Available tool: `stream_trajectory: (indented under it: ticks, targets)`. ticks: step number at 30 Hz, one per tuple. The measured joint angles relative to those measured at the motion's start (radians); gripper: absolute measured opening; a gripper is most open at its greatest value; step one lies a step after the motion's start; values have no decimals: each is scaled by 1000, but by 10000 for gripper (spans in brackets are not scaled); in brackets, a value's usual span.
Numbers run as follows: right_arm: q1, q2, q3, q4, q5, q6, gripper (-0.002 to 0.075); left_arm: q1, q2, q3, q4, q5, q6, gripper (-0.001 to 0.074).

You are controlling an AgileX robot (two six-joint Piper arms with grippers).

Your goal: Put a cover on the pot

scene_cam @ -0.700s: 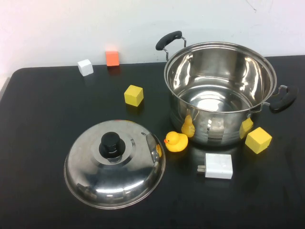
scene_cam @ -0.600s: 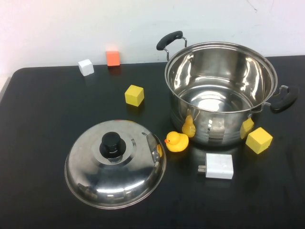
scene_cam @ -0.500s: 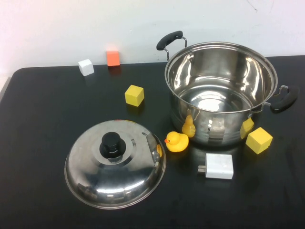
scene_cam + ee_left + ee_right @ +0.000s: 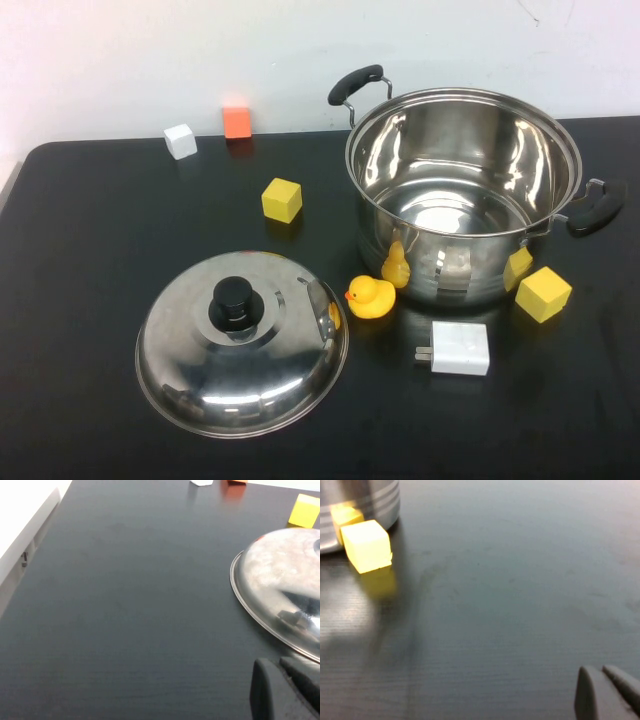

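Observation:
Next, I close my left gripper on the lid's black knob (image 4: 234, 300), since the lid needs to be lifted up and placed onto the pot.
The pot (image 4: 462, 195), a large shiny steel stockpot with two black side handles, stands open and empty at the table's back right; its wall (image 4: 355, 500) shows in the right wrist view. Its domed steel lid (image 4: 242, 345) with a black knob lies flat on the table at the front left, also in the left wrist view as the lid (image 4: 280, 592). My left gripper (image 4: 280, 672) is shut, empty, still short of the lid. My right gripper (image 4: 602, 677) is shut, empty, over bare table away from the pot. Neither arm shows in the high view.
A rubber duck (image 4: 370, 297) and a white charger (image 4: 456, 348) sit in front of the pot. One yellow cube (image 4: 543, 293) lies by the pot's right side, another yellow cube (image 4: 281, 200) mid-table. A white cube (image 4: 180, 141) and an orange cube (image 4: 237, 121) sit at the back.

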Motion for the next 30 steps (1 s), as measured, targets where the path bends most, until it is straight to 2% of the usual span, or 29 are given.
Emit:
stream_trajectory:
  ticks: [21, 25, 30]
  targets:
    - [0, 0, 0, 0, 0, 0, -2, 0, 0, 0, 0, -26, -4, -3]
    - [0, 0, 0, 0, 0, 0, -2, 0, 0, 2, 0, -144, -4, -3]
    - [0, 0, 0, 0, 0, 0, -2, 0, 0, 2, 0, -431, -4, -3]
